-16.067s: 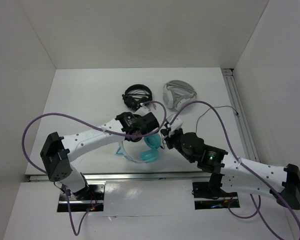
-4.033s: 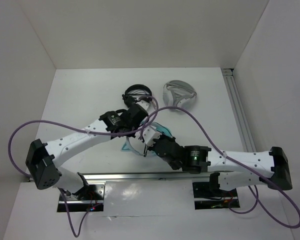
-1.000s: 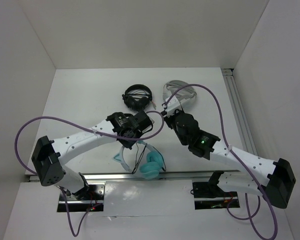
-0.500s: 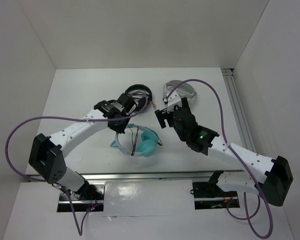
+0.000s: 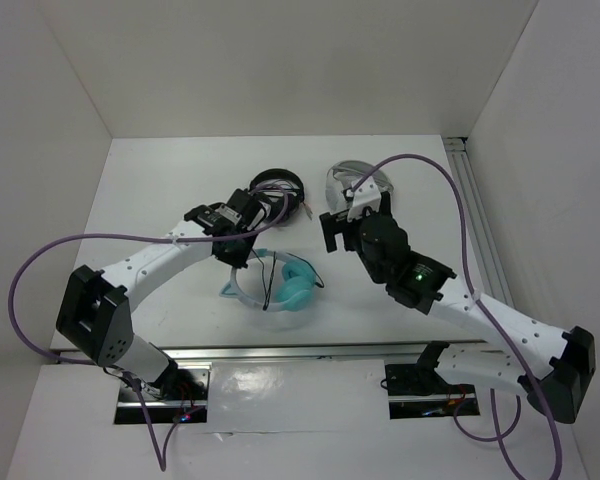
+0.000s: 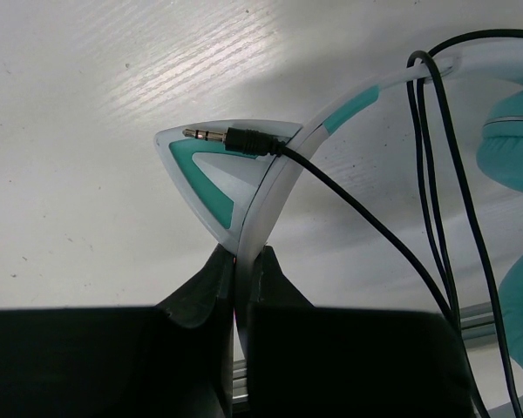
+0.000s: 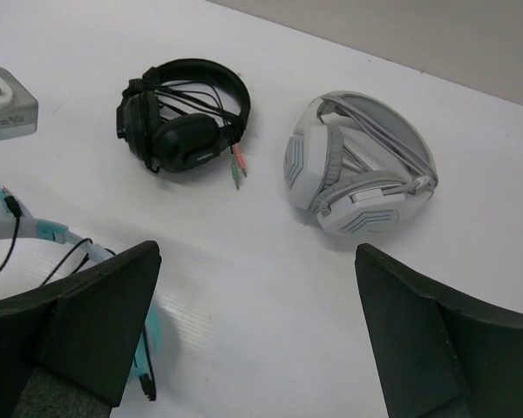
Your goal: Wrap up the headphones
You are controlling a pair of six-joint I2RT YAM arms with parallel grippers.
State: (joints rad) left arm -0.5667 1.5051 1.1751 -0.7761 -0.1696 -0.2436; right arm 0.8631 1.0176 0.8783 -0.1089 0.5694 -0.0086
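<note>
The teal headphones will leave my left gripper between the white-grey headphones and the metal rail's front end (image 5: 417, 289).
The teal headphones (image 5: 298, 290) lie near the table's front middle, with the thin black cable (image 6: 366, 228) looped over the pale headband (image 5: 242, 296). In the left wrist view the cable's jack plug (image 6: 216, 135) rests on a cat ear (image 6: 211, 174). My left gripper (image 6: 241, 261) is shut on the headband just below that ear, and it shows from above as well (image 5: 244, 254). My right gripper (image 7: 254, 261) is open with only bare table between its fingers. It hovers right of the headphones (image 7: 37, 232), clear of them, and is also seen from above (image 5: 342, 224).
Black headphones (image 5: 276, 190) (image 7: 183, 117) lie at the back middle, their plugs pointing right. White-grey headphones (image 5: 356, 184) (image 7: 362, 174) lie beside them to the right. A metal rail (image 5: 477, 225) runs along the table's right edge. White walls close in three sides.
My left gripper lowered the headphones toward the table. My right gripper opened wide and drew back to the right, away from them.
</note>
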